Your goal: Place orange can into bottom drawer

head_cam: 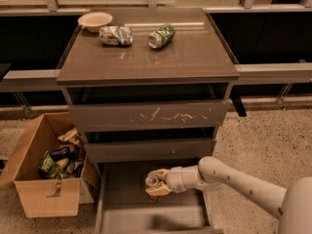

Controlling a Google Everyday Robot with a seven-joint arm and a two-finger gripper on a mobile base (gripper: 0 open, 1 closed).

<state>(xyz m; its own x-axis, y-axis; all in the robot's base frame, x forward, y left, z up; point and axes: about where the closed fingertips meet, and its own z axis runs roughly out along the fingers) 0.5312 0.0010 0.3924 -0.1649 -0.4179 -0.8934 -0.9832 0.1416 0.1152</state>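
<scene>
Next, I need to lower the orange can, still held well above the drawer's bottom, to near the middle of the open bottom drawer's inside (161, 199); it's too early to release it.
The orange can (154, 183) is upright between my gripper's fingers, its silver top showing, well above the floor of the open bottom drawer (131, 218). My gripper (157, 184) is over that drawer near its middle, shut on the can. My white arm reaches in from the lower right. The can's lower part is hidden by the fingers.
The cabinet top (146, 57) holds a green-and-white dented can (116, 35), a green can (161, 36) and a pale bowl (95, 20). The scratched drawer (148, 116) and the plain drawer (148, 149) sit above. A cardboard box (44, 174) of rubbish stands at the left.
</scene>
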